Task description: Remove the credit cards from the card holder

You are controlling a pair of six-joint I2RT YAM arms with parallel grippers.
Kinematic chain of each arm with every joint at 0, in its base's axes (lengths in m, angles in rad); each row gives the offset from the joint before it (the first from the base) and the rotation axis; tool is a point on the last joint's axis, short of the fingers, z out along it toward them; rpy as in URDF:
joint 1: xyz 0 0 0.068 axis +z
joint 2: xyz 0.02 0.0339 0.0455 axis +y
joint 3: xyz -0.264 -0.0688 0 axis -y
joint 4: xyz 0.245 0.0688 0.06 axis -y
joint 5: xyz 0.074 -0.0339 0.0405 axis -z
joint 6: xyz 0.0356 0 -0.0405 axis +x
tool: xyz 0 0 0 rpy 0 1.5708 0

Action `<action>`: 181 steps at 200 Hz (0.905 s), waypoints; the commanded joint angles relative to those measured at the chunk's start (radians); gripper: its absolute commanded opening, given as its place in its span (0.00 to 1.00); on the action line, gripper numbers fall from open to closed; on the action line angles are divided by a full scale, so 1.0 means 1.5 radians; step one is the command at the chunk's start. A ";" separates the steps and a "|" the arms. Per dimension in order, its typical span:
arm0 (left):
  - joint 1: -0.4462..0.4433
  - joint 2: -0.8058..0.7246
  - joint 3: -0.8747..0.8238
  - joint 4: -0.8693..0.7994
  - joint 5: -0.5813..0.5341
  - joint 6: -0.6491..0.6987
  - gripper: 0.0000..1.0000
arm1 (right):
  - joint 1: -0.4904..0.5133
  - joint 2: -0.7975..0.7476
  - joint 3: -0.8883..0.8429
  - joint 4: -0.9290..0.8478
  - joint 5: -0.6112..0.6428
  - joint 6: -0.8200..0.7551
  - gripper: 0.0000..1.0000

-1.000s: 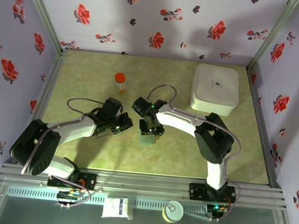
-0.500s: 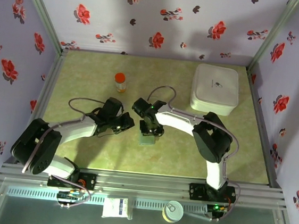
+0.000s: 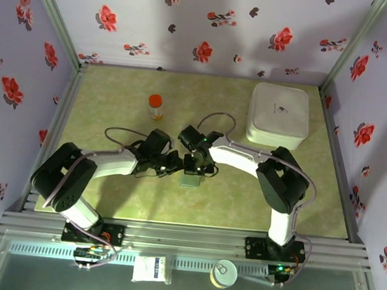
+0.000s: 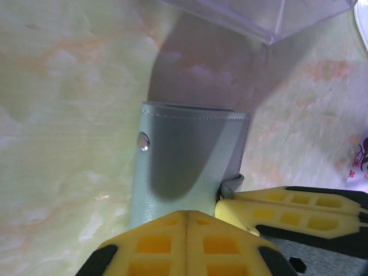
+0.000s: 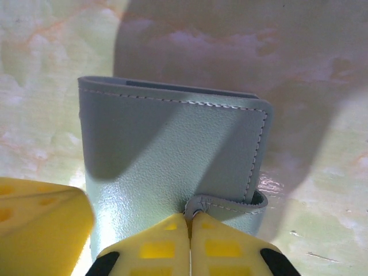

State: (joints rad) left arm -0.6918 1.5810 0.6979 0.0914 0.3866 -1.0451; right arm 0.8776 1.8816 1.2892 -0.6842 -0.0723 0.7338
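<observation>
My right gripper is on the closing strap that curls over the card holder's front, so it should release it and grip it past the card holder's edge [image 5: 270, 214] to open the cover.
The card holder [image 3: 190, 181] lies folded shut on the green table, a pale grey-green wallet with a metal snap [image 4: 144, 141]. Its credit cards are hidden. My right gripper [image 5: 191, 217] is shut on the holder's small closing strap [image 5: 230, 204] at the near right corner. In the top view this right gripper [image 3: 195, 166] stands just above the holder. My left gripper [image 4: 187, 214] is shut, fingers pressed together with nothing between them, its tips over the holder's [image 4: 190, 155] near edge. The left gripper [image 3: 176, 165] sits right beside the right one.
A small orange-capped bottle [image 3: 155, 105] stands behind the grippers. A big white rounded box [image 3: 278, 115] sits at the back right. A clear plastic box [image 4: 259, 17] stands beyond the holder. Flowered walls close in the table on three sides.
My right gripper has closed on the holder's strap. The left arm has swung right, bringing its shut gripper up against the holder and the right gripper.
</observation>
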 commanded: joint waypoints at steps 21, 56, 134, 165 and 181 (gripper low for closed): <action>-0.008 0.038 0.008 -0.010 0.015 -0.010 0.00 | -0.012 -0.004 -0.039 0.034 -0.023 0.012 0.00; -0.007 0.056 0.000 -0.049 -0.003 -0.004 0.00 | -0.013 -0.017 -0.043 0.018 -0.007 0.011 0.00; 0.025 0.091 -0.060 -0.084 -0.027 0.002 0.00 | -0.020 -0.060 -0.063 -0.067 0.078 0.015 0.00; 0.026 0.090 -0.066 -0.100 -0.033 0.005 0.00 | -0.024 -0.069 -0.065 -0.102 0.115 0.015 0.00; 0.027 0.095 -0.065 -0.104 -0.033 0.008 0.00 | -0.024 -0.069 -0.062 -0.118 0.132 0.013 0.00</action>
State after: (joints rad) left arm -0.6674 1.6550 0.6662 0.1684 0.4480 -1.0485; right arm 0.8570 1.8042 1.2144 -0.7059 0.0006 0.7372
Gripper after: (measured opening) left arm 0.038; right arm 0.050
